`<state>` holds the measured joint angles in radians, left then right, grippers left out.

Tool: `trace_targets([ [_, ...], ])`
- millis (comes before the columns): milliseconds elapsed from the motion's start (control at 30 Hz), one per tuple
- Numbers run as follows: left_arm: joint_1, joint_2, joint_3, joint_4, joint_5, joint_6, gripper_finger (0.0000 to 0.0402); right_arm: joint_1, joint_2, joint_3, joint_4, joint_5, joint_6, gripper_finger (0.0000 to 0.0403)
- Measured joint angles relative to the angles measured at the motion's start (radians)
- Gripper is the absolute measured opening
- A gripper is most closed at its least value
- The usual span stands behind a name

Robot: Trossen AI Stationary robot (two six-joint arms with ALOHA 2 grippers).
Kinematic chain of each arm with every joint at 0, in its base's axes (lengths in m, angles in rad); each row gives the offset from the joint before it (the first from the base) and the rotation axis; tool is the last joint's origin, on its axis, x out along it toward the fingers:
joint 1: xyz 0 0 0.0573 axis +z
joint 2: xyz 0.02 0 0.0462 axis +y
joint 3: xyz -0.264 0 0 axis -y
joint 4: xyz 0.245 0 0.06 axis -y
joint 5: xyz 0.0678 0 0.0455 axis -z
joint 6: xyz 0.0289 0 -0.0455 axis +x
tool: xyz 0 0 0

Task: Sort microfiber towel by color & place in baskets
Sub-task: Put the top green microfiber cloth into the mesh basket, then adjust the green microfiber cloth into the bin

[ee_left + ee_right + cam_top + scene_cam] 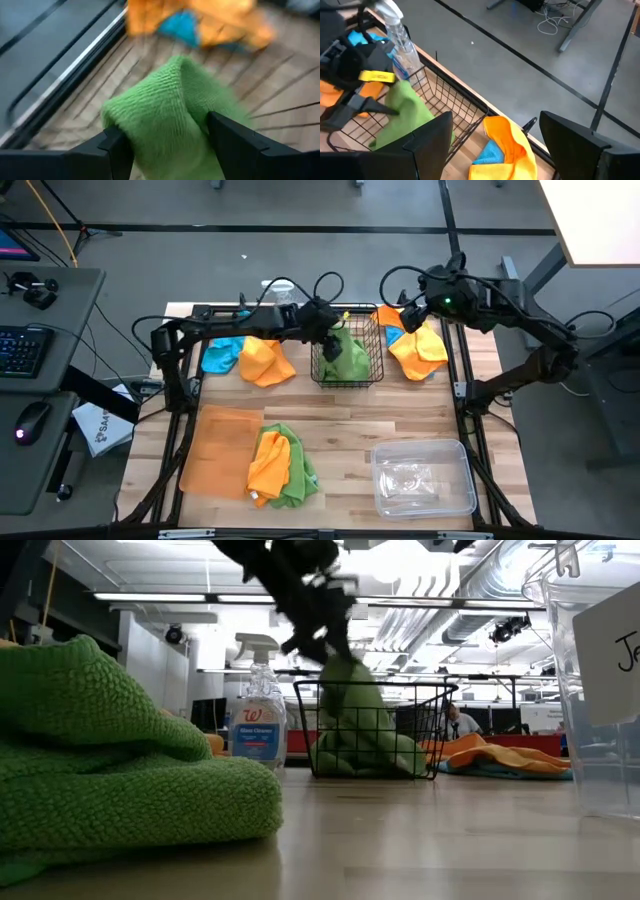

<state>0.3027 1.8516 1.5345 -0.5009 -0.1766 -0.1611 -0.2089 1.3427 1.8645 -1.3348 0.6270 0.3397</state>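
Note:
The middle of the lime green towel (351, 363) (415, 113) inside the black wire mesh basket is the next place my right gripper needs to go to and close.
A lime green microfiber towel (348, 355) sits in the black wire mesh basket (372, 375) at the far middle of the table, rising to a peak under my left gripper (333, 336), which is open around it. In the low view the towel (355, 725) rises from the basket (440, 730) up to that open gripper. My right gripper (405, 315) is open and hovers above a far-right pile of orange towel (420, 348) and turquoise towel (490, 152), touching nothing. My left gripper has its two fingers (115, 150) wide apart around the green towel's bunched upper fold (167, 107), coming from above at a slant from the table's left. The towel hangs below the fingers, and its lower part (360, 755) rests on the basket's floor.
A turquoise towel (222, 355) and an orange towel (265, 362) lie far left, beside a spray bottle (280, 288). The flat orange tray (218, 450) lies near left, with an orange and green towel pile (282, 465) at its right edge. The clear bin (422, 477) stands near right.

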Motion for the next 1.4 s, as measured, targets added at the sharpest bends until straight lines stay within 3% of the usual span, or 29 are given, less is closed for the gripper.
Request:
trace_targets([
  [233,-0.004,-0.042,0.0,-0.093,-0.071,0.118,0.0223,-0.001,0.03,-0.001,-0.015,0.001,-0.006,0.0295],
  [333,0.001,-0.093,0.0,0.003,-0.069,0.14,0.0223,-0.006,0.032,-0.001,-0.017,0.018,-0.008,0.0295],
  [533,0.005,-0.117,0.003,0.275,0.04,0.147,0.0223,-0.008,0.03,-0.001,-0.031,0.028,-0.007,0.0295],
  [700,0.005,-0.073,0.003,0.258,0.047,0.199,0.0216,-0.008,0.029,-0.001,-0.066,0.027,-0.005,0.0295],
  [833,0.002,-0.017,0.0,0.092,-0.032,0.213,0.0158,-0.008,0.029,-0.001,-0.085,0.028,-0.004,0.0295],
  [967,0.005,0.022,-0.001,-0.024,-0.058,0.192,0.0033,-0.008,0.029,0.0,-0.091,0.037,0.0,0.0295],
  [1000,0.005,0.026,-0.001,-0.02,-0.059,0.191,0.0018,-0.008,0.029,0.0,-0.091,0.042,0.0,0.0295],
  [1133,0.005,0.048,0.004,0.011,-0.058,0.208,0.0005,-0.008,0.029,0.0,-0.091,0.053,0.0,0.0295],
  [1300,0.005,0.173,0.014,-0.023,0.059,0.181,0.0001,-0.008,0.029,0.0,-0.091,0.053,0.01,0.0295],
  [1400,-0.014,0.243,0.06,-0.021,0.071,0.143,0.0001,-0.008,0.029,0.0,-0.091,0.052,0.026,0.0295],
])
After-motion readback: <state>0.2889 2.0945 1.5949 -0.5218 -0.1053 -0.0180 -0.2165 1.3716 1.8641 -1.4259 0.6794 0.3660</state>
